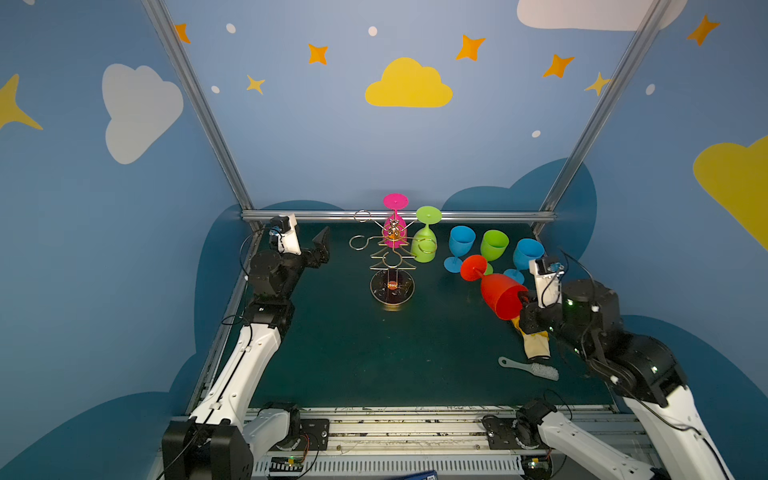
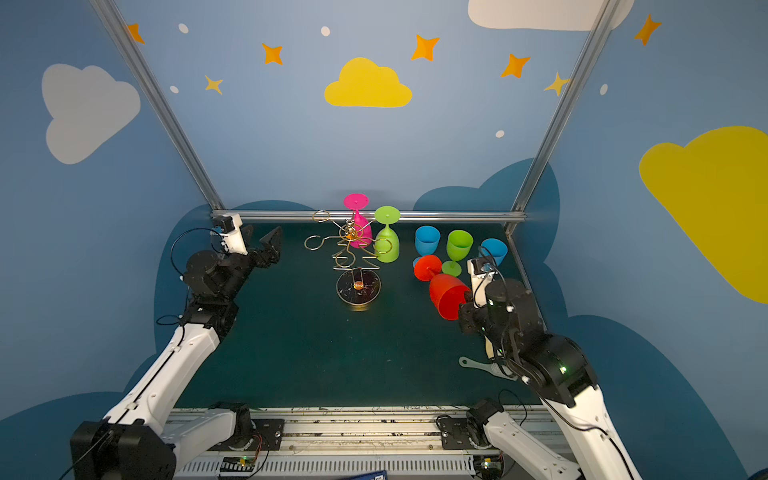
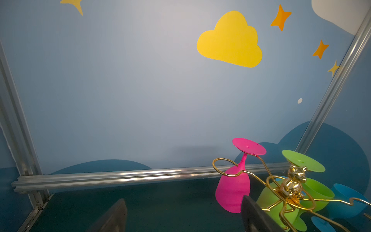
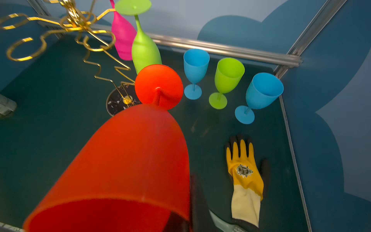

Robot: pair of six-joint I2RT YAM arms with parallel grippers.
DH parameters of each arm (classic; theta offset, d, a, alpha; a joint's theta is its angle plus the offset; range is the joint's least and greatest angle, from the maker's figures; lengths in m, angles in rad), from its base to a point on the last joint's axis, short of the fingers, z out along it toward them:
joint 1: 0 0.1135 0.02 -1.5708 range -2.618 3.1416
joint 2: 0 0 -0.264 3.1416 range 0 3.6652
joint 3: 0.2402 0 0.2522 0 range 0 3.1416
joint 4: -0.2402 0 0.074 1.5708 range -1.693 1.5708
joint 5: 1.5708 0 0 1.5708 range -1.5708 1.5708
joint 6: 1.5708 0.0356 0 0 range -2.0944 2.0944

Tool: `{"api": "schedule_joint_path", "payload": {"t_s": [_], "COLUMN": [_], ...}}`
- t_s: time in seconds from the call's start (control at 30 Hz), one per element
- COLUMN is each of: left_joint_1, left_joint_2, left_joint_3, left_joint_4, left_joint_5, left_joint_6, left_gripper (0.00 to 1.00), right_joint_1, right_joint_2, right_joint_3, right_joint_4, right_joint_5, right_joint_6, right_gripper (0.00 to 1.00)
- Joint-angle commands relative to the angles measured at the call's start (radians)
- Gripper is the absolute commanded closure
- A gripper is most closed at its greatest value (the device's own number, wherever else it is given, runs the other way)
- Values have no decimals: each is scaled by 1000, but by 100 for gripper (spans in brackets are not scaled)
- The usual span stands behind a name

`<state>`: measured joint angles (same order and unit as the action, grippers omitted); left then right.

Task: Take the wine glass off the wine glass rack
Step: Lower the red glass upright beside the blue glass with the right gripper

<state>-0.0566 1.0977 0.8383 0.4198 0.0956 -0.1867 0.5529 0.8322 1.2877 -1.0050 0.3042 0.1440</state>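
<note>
Next, my right gripper sets the red wine glass down on the table (image 1: 453,293) (image 4: 177,117) just in front of the blue glass nearest the rack. The red glass is still tilted above the table.
The gold wire wine glass rack (image 1: 392,249) stands on its round dark base (image 1: 392,289) at the middle back of the table. A pink wine glass (image 1: 395,226) and a green one (image 1: 424,245) hang upside down from its arms. My right gripper (image 1: 524,298) is shut on the rim of a red wine glass (image 1: 500,297). It holds the glass tilted above the table, right of the rack and clear of it. In the right wrist view one finger is inside the red bowl (image 4: 130,160) and one outside. My left gripper (image 1: 311,245) is open and empty, left of the rack.
Two blue glasses (image 1: 460,245) (image 1: 527,253) and a green glass (image 1: 493,245) stand upright at the back right. A yellow glove (image 1: 536,345) and a white brush (image 1: 532,368) lie under my right arm. Aluminium rails (image 1: 399,216) border the table.
</note>
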Motion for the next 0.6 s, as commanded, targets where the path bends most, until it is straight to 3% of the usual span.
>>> {"api": "schedule_joint_path", "payload": {"t_s": [0.0,0.2,0.57], "left_joint_1": [8,17,21], "left_joint_2": [-15,-27,-34], "left_joint_3": [-9,-16,-20], "left_joint_4": [30,26,18], "left_joint_5": [-34,-45,-62], "left_joint_6": [9,20,42], "left_gripper": [12,12,12], "right_joint_1": [-34,-137,-235], "right_joint_2": [79,263,643], "right_joint_3": [-4,29,180], "right_joint_4": [-33,-23,17], "right_joint_5": [-60,-232,-315], "right_joint_6": [-16,-62,-109], "right_gripper": [100,100,100]}}
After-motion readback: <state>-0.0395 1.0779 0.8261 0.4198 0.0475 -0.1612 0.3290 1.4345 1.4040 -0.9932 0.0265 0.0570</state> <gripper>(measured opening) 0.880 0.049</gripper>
